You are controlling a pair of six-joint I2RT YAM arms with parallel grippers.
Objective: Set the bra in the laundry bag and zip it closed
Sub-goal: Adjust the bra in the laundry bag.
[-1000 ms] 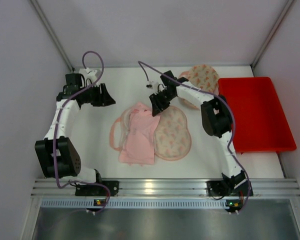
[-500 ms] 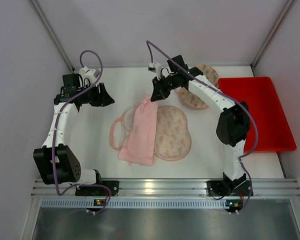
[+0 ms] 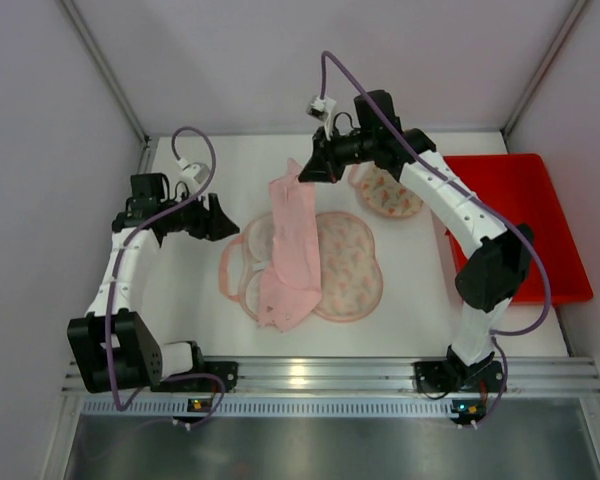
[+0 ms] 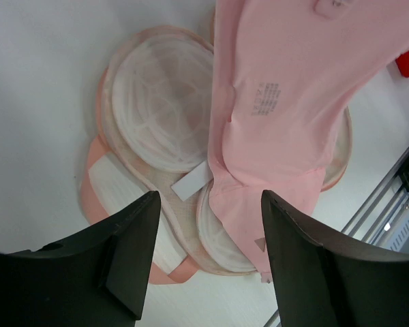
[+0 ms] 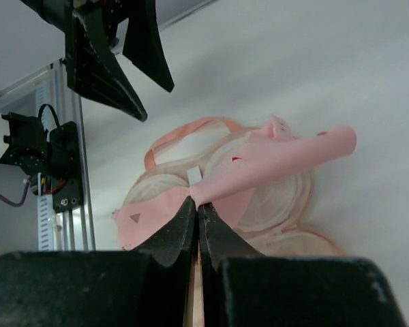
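The left gripper I have should next move to the trailing near end (image 3: 268, 312) (image 4: 249, 235) of the pink bra and close there, while my right gripper holds the bra's far end.
The bra (image 3: 295, 240) is a soft pink garment with a printed label, seen closer in the left wrist view (image 4: 286, 102). My right gripper (image 3: 305, 172) is shut on its far end and holds that end up, while the near end trails on the table. Under it lies the laundry bag (image 3: 350, 265), a flat two-lobed pouch with floral fabric, white mesh lobes (image 4: 160, 102) and peach trim. My left gripper (image 3: 225, 218) hovers open just left of the bag, its jaws (image 4: 210, 204) empty beside the bag's far mesh lobe. In the right wrist view the shut tips (image 5: 198, 204) pinch pink cloth (image 5: 279, 160).
A second floral pouch (image 3: 385, 192) lies behind the bag, below the right forearm. A red tray (image 3: 515, 230) stands along the right side. Grey walls close in the left, back and right. A metal rail (image 3: 320, 375) runs along the near edge.
My right gripper shut on the bra's end and rose toward the back, pulling the bra out long. My left gripper shifted slightly nearer the bag and opened wider.
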